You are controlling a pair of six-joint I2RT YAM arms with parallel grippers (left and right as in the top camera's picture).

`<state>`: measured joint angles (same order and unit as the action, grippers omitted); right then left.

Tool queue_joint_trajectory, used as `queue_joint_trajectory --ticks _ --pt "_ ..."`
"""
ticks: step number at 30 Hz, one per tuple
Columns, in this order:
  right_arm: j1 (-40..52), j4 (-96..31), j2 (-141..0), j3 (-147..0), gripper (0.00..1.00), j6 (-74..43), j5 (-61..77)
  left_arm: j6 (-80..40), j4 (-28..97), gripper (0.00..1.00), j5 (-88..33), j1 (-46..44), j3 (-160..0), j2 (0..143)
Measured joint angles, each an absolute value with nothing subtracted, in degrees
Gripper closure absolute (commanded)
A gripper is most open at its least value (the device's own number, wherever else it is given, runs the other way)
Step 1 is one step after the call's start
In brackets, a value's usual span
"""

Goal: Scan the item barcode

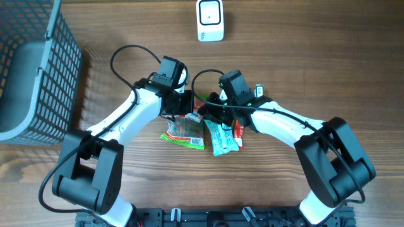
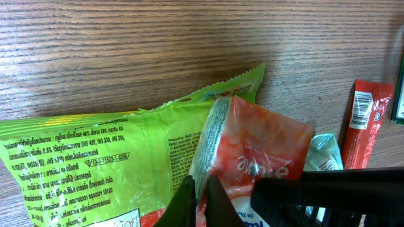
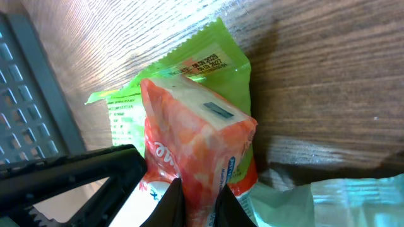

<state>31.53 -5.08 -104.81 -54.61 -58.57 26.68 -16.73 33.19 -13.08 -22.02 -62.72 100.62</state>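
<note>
Next, my right gripper lets go of the snack pouch beside the green-and-white box [image 1: 278, 99], on the box's side away from the red sachet.
Both grippers hold one red-orange snack pouch [image 2: 252, 148] [image 3: 189, 145] [image 1: 200, 104] above the middle of the table. In the left wrist view, my left gripper [image 2: 201, 198] [image 1: 187, 104] is shut on the pouch's crimped side seam. My right gripper [image 3: 199, 202] [image 1: 211, 108] is shut on the pouch's lower body, with the foil squeezed between its fingers. A small dark printed block [image 3: 218, 111] shows on the pouch's top fold. The white scanner [image 1: 209, 20] stands at the far edge of the table, away from both arms.
Under the pouch lies a green packet [image 1: 184, 133] [image 2: 95, 164], with a teal packet [image 1: 222, 137] and a red stick sachet [image 2: 363, 123] [image 1: 238, 130] carrying a barcode to its right. A grey wire basket [image 1: 31, 69] fills the far left.
</note>
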Motion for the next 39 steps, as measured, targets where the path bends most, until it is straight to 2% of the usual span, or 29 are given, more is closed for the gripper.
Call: queue_joint_trajectory --ticks 4,9,13,17,21,23,33,36,38,39 --pt "31.1 -5.8 -104.4 -54.7 0.90 -50.1 26.3 -17.0 33.6 0.80 -13.1 -21.6 -62.7 100.2" --pt "28.8 -21.6 -96.1 -61.6 0.95 -37.0 21.4 -17.1 34.5 0.77 -12.9 -17.3 -66.1 91.7" --pt "28.7 -44.1 -91.4 -71.6 0.95 -27.7 7.1 -17.1 38.3 0.76 -12.8 -13.3 -67.4 86.4" --pt "28.7 -53.4 -91.1 -73.6 0.96 -23.1 -13.5 -17.1 42.6 0.76 -10.3 -11.5 -67.4 87.5" --pt "28.7 -53.3 -91.1 -72.3 0.96 -20.5 -29.7 -17.1 43.7 0.75 -9.5 -11.5 -67.4 88.7" --pt "28.4 -53.0 -91.2 -71.2 0.96 -17.9 -33.2 -17.1 44.0 0.75 -9.2 -11.5 -67.4 89.4" --pt "22.2 -44.8 -96.8 -64.0 0.95 -12.5 -34.9 -17.1 44.6 0.69 -9.2 -11.5 -67.4 92.1" --pt "22.2 -42.7 -98.6 -62.8 0.80 -12.1 -33.9 -17.1 44.6 0.69 -9.2 -11.5 -67.4 92.1" --pt "22.2 -41.3 -100.7 -62.0 0.78 -11.3 -33.4 -17.1 44.6 0.68 -9.2 -11.5 -67.4 92.1" --pt "22.2 -41.0 -101.3 -62.0 0.73 -11.2 -33.3 -17.1 44.6 0.68 -9.2 -11.5 -67.4 92.1"
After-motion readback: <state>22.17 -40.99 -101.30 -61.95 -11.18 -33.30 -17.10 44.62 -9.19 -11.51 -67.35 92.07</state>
